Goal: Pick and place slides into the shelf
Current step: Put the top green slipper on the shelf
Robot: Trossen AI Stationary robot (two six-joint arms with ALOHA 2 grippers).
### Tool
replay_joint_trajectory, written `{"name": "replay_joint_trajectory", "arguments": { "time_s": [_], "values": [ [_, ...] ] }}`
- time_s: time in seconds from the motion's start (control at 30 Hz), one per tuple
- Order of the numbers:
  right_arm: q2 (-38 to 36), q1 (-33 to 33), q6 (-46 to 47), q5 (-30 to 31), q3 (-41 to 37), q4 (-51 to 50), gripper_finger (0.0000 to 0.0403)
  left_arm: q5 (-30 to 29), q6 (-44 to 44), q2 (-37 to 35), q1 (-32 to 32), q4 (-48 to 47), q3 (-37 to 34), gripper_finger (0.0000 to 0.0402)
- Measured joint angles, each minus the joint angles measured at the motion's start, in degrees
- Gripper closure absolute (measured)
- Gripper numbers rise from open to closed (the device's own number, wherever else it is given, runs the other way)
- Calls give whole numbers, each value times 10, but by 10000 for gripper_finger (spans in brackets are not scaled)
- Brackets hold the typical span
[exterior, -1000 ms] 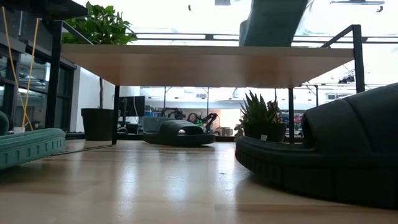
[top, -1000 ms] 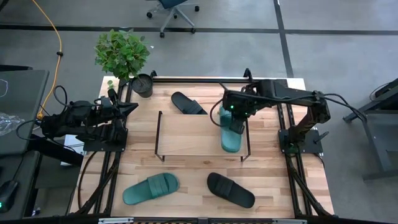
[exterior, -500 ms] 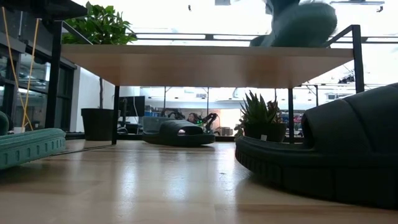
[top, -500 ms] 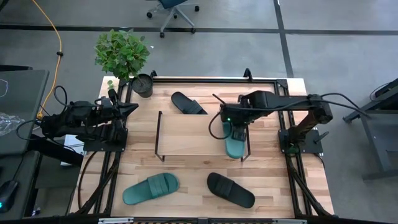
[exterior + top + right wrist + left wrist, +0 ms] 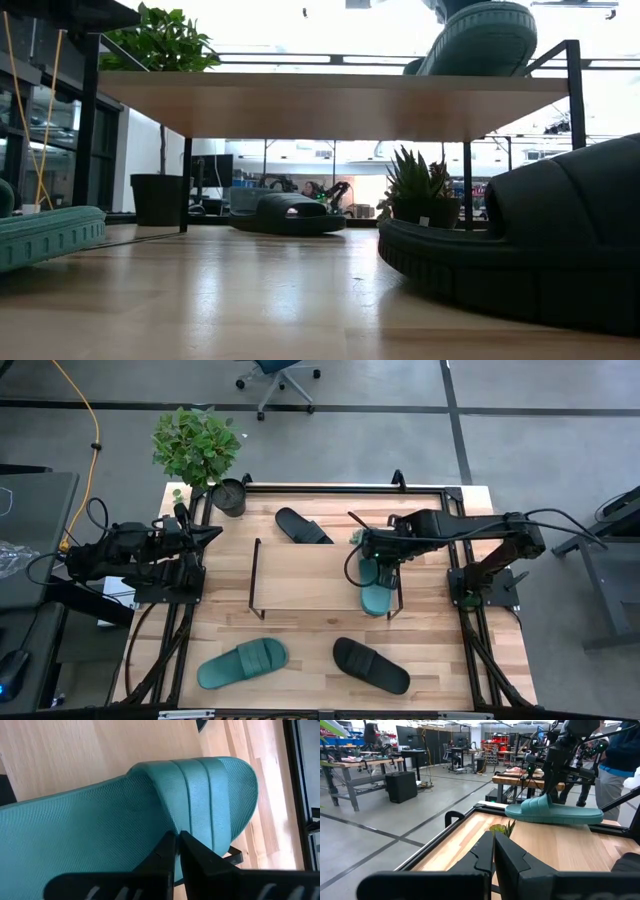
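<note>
The teal slide will go down on the shelf plank's end (image 5: 379, 581) (image 5: 125, 812) by the small succulent from my right gripper.
My right gripper (image 5: 384, 558) (image 5: 177, 836) is shut on a teal slide (image 5: 372, 588) (image 5: 552, 812) over the right end of the shelf (image 5: 310, 575), a light plank on black wire legs. In the low view the teal slide (image 5: 480, 40) tilts, its near end raised above the plank. A second teal slide (image 5: 242, 663) and a black slide (image 5: 371, 665) lie sole-down on the table near its near edge. Another black slide (image 5: 302, 526) lies beyond the shelf. My left gripper (image 5: 213, 533) (image 5: 493, 840) waits shut at the table's left edge. My right gripper pinches the teal slide's ribbed strap (image 5: 195, 805) at its edge, coming from above and pointing down. The slide is tilted, its near end (image 5: 485, 35) up. I cannot tell whether its far part touches the plank (image 5: 330, 95).
A potted plant (image 5: 205, 455) stands at the table's far left corner and a small succulent (image 5: 502, 827) (image 5: 420, 185) beside the shelf's far right leg. The plank's left and middle parts (image 5: 290, 575) are bare. A black frame rail (image 5: 320, 490) runs along the far edge.
My right gripper has carried the teal slide down and toward the table's near edge, onto the shelf's right end. The slide has tipped from hanging steeply to lying much flatter, its near end now just above the plank. The gripper has stayed shut on it.
</note>
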Motion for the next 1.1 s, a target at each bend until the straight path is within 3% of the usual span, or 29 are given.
{"name": "replay_joint_trajectory", "arguments": {
  "time_s": [1.1],
  "values": [
    [0,-2,-66,-30,1,-36,403,0,-7,0,0,-13,0,399]
  ]
}}
